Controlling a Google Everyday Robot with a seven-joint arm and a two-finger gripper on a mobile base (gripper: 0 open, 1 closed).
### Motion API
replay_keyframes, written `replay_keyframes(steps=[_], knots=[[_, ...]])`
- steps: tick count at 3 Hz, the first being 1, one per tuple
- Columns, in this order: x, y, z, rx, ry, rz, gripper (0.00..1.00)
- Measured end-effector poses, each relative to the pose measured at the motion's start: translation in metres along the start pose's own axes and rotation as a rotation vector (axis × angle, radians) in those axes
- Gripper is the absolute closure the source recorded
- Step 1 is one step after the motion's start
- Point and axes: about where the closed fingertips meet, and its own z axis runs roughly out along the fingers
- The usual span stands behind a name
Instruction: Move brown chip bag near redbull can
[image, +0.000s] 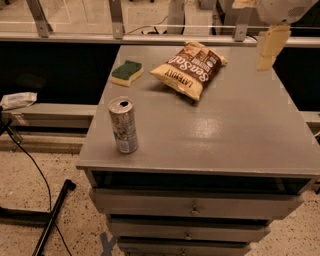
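Observation:
The middle of the brown chip bag (194, 66), beside the sponge, is the next place for my gripper to go and close.
The brown chip bag (189, 69), cream-yellow and dark brown with "Sea Salt" lettering, lies flat at the back middle of the grey tabletop (235, 135). The redbull can (123, 125) stands upright near the front left corner, pull-tab hole showing on top. My gripper (269, 46) hangs above the table's back right edge, to the right of the bag and well apart from it. It holds nothing that I can see.
A green-and-yellow sponge (126, 73) lies at the back left, next to the bag. The table is a drawer cabinet (195, 206). A railing (115, 20) runs behind it. A black cable and stand leg (52, 215) lie on the floor at left.

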Motion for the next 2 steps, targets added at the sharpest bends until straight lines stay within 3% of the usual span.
replay_keyframes(steps=[1, 2], knots=[[-0.014, -0.007, 0.052, -0.089, -0.066, -0.189, 0.00], [-0.031, -0.014, 0.100, -0.134, -0.137, -0.392, 0.00]])
